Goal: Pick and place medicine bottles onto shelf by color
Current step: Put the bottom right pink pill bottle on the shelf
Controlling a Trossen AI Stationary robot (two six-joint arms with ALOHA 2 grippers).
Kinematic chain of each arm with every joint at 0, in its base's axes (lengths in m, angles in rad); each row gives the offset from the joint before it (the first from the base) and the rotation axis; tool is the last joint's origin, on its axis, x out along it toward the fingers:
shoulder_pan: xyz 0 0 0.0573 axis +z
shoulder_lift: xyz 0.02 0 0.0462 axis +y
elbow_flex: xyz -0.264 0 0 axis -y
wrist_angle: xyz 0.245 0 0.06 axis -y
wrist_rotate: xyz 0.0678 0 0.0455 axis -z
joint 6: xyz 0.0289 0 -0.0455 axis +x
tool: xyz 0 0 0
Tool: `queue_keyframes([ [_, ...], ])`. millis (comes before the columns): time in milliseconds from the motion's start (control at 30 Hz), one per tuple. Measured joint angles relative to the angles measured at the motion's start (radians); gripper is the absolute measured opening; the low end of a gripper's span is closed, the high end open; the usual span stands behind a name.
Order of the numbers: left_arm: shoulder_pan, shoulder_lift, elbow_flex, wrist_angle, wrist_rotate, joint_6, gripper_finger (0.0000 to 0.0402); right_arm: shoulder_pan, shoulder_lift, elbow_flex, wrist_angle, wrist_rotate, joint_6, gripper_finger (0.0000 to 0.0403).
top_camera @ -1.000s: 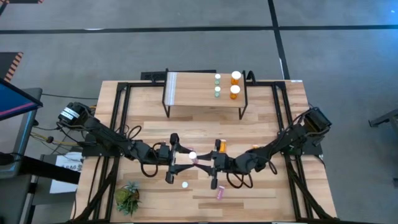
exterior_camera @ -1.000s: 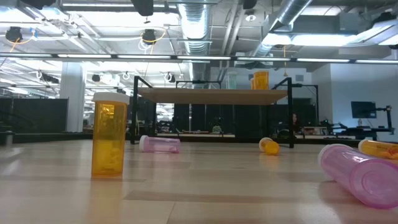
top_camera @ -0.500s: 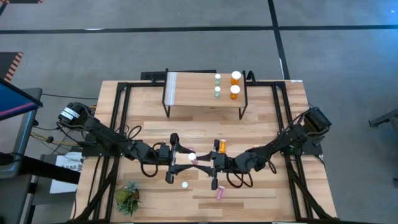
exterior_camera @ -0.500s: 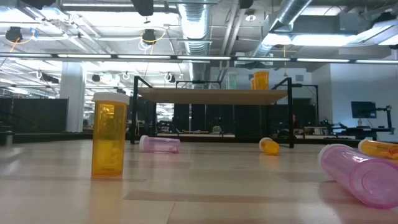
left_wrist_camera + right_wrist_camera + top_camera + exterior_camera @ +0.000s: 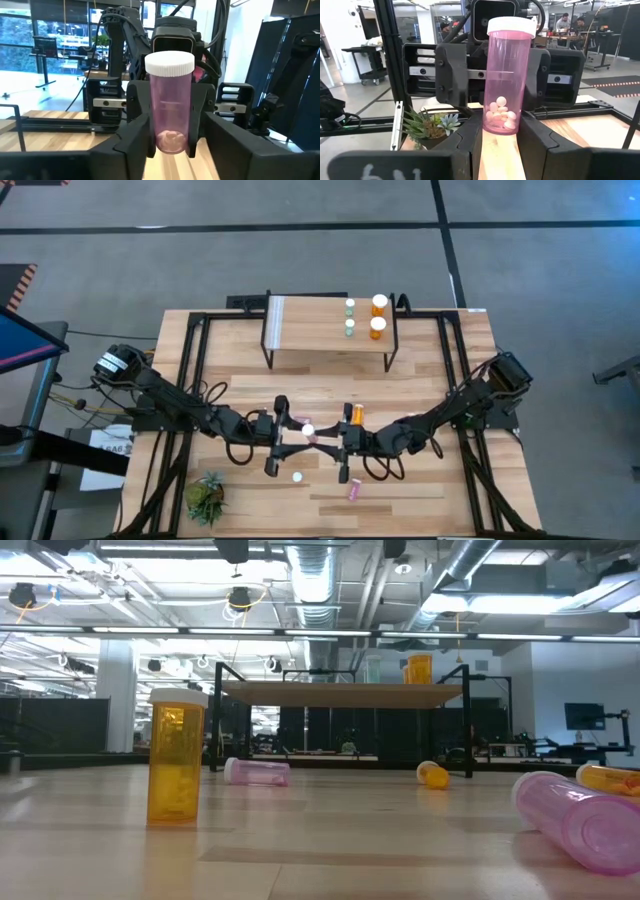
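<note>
Next, my right gripper opens, backs away and grabs the free white cap [image 5: 308, 430] from above, since both my grippers pinch the lower part of the pink bottle level.
A pink medicine bottle [image 5: 308, 431] with a white cap stands upright in the air between my two grippers at the table's middle. My left gripper [image 5: 284, 434] and my right gripper [image 5: 338, 443] face each other, both shut on it. The shelf [image 5: 310, 320] stands at the far side on black legs and carries two teal bottles [image 5: 350, 315] and two larger orange bottles [image 5: 378, 315] at its right end. An orange bottle [image 5: 352, 415] lies on the table beside my right gripper. Another orange one [image 5: 175, 765] stands upright on the table. A pink one [image 5: 353, 492] lies near the front. My left gripper pinches the pink bottle's lower part [image 5: 171, 142] between its two fingers, which come level from the table's left. The bottle stands upright, cap up, and looks clear of the table. My right gripper pinches the same bottle's lower part [image 5: 501, 127] between its two fingers, level from the table's right. Seen from the left wrist view, its fingers [image 5: 139, 102] flank the bottle's sides. The bottle is upright with pills at its bottom.
A small green plant [image 5: 207, 495] stands at the near left corner. A pink bottle [image 5: 257, 772] and an orange one [image 5: 432, 775] lie on the table before the shelf [image 5: 340, 692]. The shelf's left part is bare board.
</note>
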Motion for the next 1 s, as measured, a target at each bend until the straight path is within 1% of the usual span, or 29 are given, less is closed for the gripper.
queue_keyframes([
  [100, 0.000, 0.000, 0.000, 0.000, 0.000, 0.000, 0.0144, 0.000, 0.000, 0.000, 0.000, 0.000, 0.000, 0.0118],
  [233, 0.000, 0.000, 0.000, 0.000, -0.008, 0.000, 0.0121, 0.000, 0.000, 0.000, -0.007, 0.000, 0.000, 0.0118],
  [433, 0.000, 0.000, 0.000, -0.001, -0.010, 0.000, 0.0105, 0.000, 0.000, 0.000, -0.014, 0.000, -0.001, 0.0118],
  [600, 0.000, 0.000, 0.000, -0.001, -0.010, 0.000, 0.0100, 0.000, 0.000, 0.000, -0.014, 0.000, 0.004, 0.0122],
  [733, 0.000, 0.000, 0.000, -0.004, -0.021, 0.000, 0.0100, 0.000, 0.000, 0.000, -0.021, 0.000, 0.005, 0.0143],
  [1000, -0.001, 0.000, 0.000, -0.055, -0.080, 0.000, 0.0099, 0.000, 0.000, 0.000, -0.056, 0.003, 0.008, 0.0205],
])
